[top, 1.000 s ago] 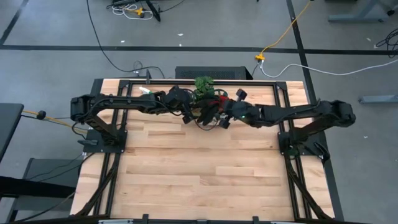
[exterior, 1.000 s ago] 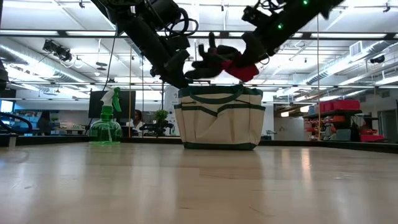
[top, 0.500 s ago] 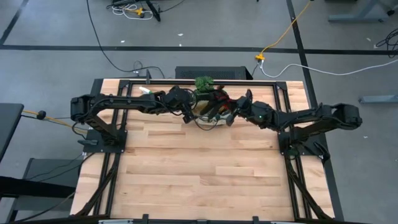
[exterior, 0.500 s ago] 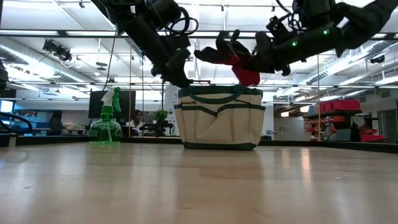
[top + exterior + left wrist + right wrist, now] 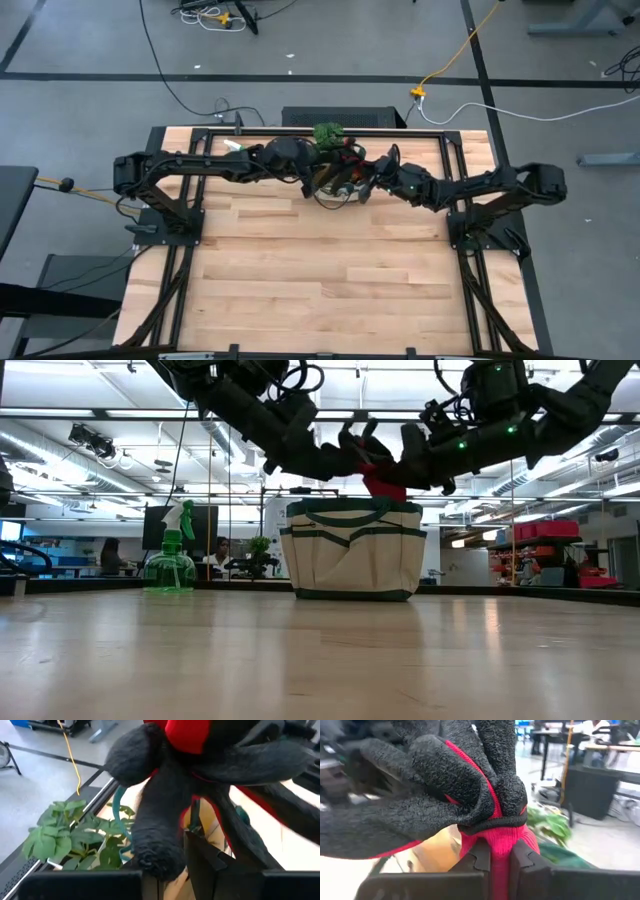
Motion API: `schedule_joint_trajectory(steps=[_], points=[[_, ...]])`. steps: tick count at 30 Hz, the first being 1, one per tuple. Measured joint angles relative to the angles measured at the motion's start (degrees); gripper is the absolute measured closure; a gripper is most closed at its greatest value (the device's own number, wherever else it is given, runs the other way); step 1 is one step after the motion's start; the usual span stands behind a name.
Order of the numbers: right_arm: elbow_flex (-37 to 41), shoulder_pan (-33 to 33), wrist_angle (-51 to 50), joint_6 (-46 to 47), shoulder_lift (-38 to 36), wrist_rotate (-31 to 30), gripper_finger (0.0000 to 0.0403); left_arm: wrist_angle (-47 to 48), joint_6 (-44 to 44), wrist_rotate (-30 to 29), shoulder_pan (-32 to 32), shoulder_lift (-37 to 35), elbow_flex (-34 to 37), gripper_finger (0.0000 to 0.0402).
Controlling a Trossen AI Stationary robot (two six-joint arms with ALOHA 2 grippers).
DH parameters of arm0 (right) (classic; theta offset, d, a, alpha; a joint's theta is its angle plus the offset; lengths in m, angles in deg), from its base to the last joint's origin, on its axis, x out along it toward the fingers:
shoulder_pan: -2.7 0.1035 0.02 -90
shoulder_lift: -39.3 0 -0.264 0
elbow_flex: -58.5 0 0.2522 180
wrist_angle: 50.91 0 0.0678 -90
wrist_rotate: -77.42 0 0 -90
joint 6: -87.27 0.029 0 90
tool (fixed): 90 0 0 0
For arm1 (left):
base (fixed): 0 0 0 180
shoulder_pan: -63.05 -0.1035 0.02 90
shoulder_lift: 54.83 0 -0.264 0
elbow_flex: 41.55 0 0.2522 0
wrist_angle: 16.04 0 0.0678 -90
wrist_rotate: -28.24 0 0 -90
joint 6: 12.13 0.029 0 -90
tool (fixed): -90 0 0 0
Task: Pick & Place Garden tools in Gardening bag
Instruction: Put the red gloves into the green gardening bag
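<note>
The black fingers of the gloves hang over my left gripper, so next I open it and grab the gloves by the red back (image 5: 188, 734), with their fingers pointing up.
The red-and-black gloves (image 5: 362, 452) hang in the air over the open top of the cream gardening bag (image 5: 352, 555), which stands on its base at the table's far side. My right gripper (image 5: 405, 465) comes in from the right, shut on them. My left gripper (image 5: 325, 460) reaches in from the left, up at the gloves over the bag's middle; the gloves' black fingers (image 5: 155, 820) droop over its tip and hide it. The green spray bottle (image 5: 172, 560) stands upright to the left of the bag. My right gripper pinches the gloves' red cuff (image 5: 500, 845) between its two fingers. It comes almost level from the table's right side. The gloves are lifted clear, their black fingers spread toward the left arm, and the red cuff end (image 5: 385, 485) hangs down close to the bag's rim.
A small green plant (image 5: 328, 133) stands just behind the bag at the table's far edge. The near part of the wooden table (image 5: 320, 270) lies in front of both arms. People sit at desks in the room beyond the table.
My right gripper has sunk toward the bag and tipped from slanting down to almost level, rolling as it went. It stays shut on the gloves, which now hang lower over the bag's mouth. My left gripper has tipped up from the bag's left rim toward the gloves.
</note>
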Motion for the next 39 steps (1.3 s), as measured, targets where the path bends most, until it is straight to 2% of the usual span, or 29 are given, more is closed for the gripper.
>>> schedule_joint_trajectory(steps=[7,13,30,34,39], points=[[0.0,0.0,2.6,0.0,1.4,2.5,0.0388,-4.2,-1.5,0.2,0.0,0.0,0.0,0.0330],[0.0,0.0,2.6,0.3,1.4,2.4,0.0388,-10.7,-2.5,5.4,0.1,0.0,0.0,0.0330],[0.0,0.0,2.5,0.0,1.4,4.6,0.0388,-15.4,-1.1,5.3,1.0,0.0,0.0,0.0329],[0.0,-0.1,2.5,0.0,1.4,4.7,0.0388,-15.6,-0.6,4.6,1.0,0.0,0.0,0.0304],[0.0,0.0,2.5,-0.3,1.4,4.8,0.0388,-15.8,-1.1,4.1,1.0,0.0,0.0,0.0241]])
